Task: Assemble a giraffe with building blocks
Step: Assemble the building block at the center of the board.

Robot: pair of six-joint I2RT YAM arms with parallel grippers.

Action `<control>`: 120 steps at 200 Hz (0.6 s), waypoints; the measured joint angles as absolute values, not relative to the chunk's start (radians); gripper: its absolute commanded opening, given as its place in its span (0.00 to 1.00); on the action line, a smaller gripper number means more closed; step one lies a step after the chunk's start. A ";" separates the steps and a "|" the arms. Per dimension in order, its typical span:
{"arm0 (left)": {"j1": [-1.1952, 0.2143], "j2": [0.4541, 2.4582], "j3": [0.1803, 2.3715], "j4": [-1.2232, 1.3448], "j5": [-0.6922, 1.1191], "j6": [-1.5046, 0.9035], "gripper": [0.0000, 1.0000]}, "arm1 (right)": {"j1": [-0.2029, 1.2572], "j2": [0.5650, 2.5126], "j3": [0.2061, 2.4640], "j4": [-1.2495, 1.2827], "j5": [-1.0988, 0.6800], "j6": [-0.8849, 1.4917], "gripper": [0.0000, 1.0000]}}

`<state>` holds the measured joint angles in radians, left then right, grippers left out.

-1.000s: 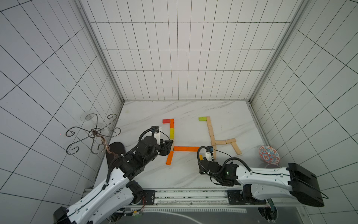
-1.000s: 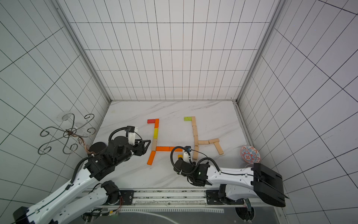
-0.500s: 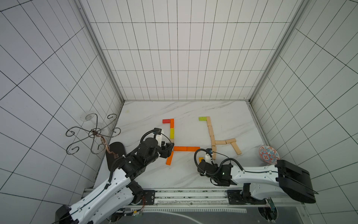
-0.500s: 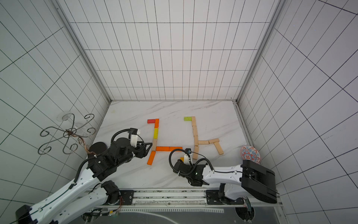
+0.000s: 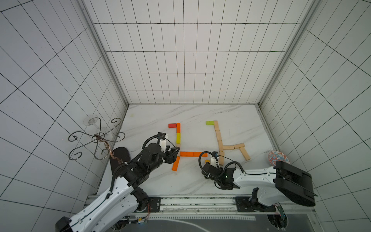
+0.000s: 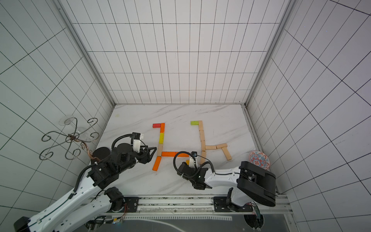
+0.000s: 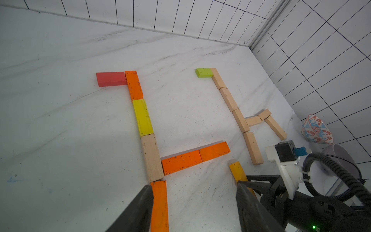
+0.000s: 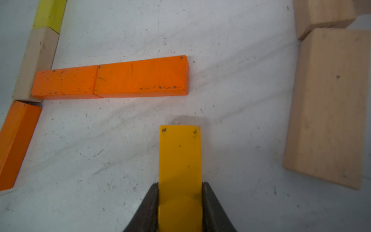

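Observation:
The yellow block's far end is apart from the orange body, so I should regrip the block with my right gripper and slide it against the body's end (image 8: pixel 177 87).
A coloured giraffe lies flat on the marble table (image 5: pixel 152 120): red head block (image 5: pixel 172 125), an orange (image 5: pixel 178 127), yellow-green and wooden neck, orange body (image 5: pixel 193 154) and slanted orange leg (image 5: pixel 175 163). My left gripper (image 7: pixel 194 185) is open high above the table. The yellow block (image 8: pixel 180 156) is held just above the table, just below the body's right end. My right gripper (image 8: pixel 180 185) is shut on its near end, both fingers against its sides. In both top views the arm hides most of the yellow block (image 6: pixel 187 161).
A second giraffe of plain wooden blocks (image 5: pixel 219 140) with a green head block (image 5: pixel 209 122) lies to the right, its front leg close to the right gripper. A patterned bowl (image 5: pixel 278 157) sits at the right edge. A metal scroll stand (image 5: pixel 96 138) hangs on the left wall.
The left gripper has stayed almost in place beside the top of the orange leg. The right arm's wrist and elbow have swung leftward while the yellow block has stayed almost in place.

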<state>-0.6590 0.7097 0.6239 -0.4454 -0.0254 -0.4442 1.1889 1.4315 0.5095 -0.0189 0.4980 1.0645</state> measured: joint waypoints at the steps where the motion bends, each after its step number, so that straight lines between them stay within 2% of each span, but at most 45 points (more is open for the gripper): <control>1: -0.659 0.710 0.624 -0.445 -0.025 -0.444 0.66 | 1.189 1.431 0.510 -0.019 0.496 1.062 0.44; 19: -0.656 0.706 0.624 -0.445 -0.025 -0.443 0.66 | 1.189 1.430 0.512 -0.008 0.480 1.034 0.56; 35: -0.652 0.705 0.624 -0.445 -0.025 -0.443 0.66 | 1.189 1.421 0.512 -0.004 0.464 1.008 0.59; 120: -0.604 0.701 0.614 -0.438 0.022 -0.436 0.67 | 1.189 1.365 0.509 -0.075 0.357 0.989 0.48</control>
<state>-0.6041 0.7013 0.6140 -0.4377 0.0216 -0.4362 1.1889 1.3651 0.5087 -0.0750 0.3569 0.9890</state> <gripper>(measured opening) 0.665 0.488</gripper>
